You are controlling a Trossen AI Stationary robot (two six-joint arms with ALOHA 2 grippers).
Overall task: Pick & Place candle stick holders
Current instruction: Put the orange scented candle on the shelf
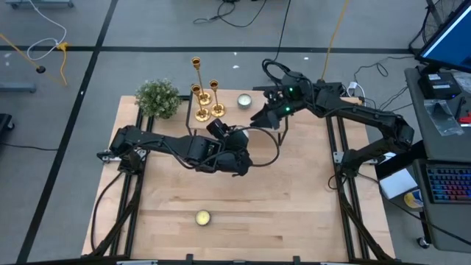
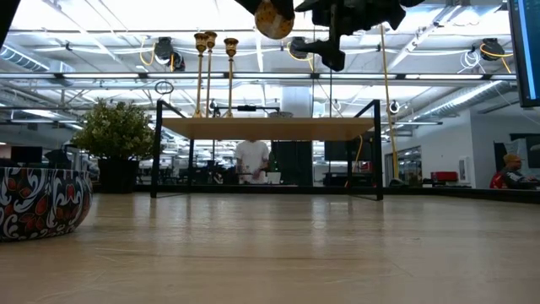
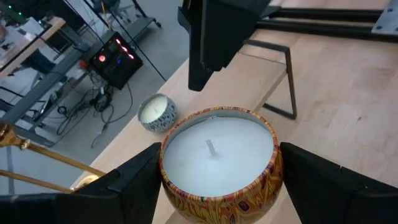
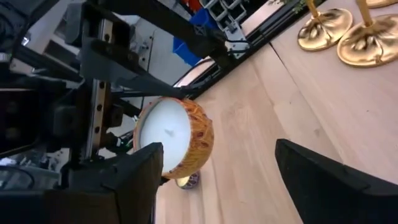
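The left gripper spans the candle tin's opposite sides, so the robot's right gripper should pinch the candle tin's free far rim [image 3: 215, 111] to carry it to the shelf.
Three gold candle stick holders [image 1: 204, 94] stand by their round bases [image 4: 348, 36] on a raised wooden shelf [image 2: 270, 128] at the table's far side. My left gripper [image 3: 217, 186] is over the table's middle, shut on a round orange-patterned candle tin [image 3: 217, 158] with white wax. My right gripper [image 4: 217, 180] hangs open just on the far right of that tin [image 4: 177, 140], also seen in the high view as the right gripper [image 1: 259, 116]. My left gripper pinches the candle tin's round wall [image 3: 166, 180] between its two fingers, one on each opposite side, just below the rim. The fingers come in slanting downward from the table's left. The tin is upright, wax up, lifted well clear of the table [image 2: 274, 17]. My right gripper has one finger [image 3: 214, 43] close by the tin's far rim; I cannot tell whether it touches.
A bushy green plant [image 1: 158, 97] stands at the far left and a small pale candle [image 1: 244, 101] right of the holders. A yellow candle [image 1: 202, 218] lies near the front edge. A patterned tin [image 2: 38, 203] sits close to the low camera. A person [image 2: 251, 160] stands beyond the table.
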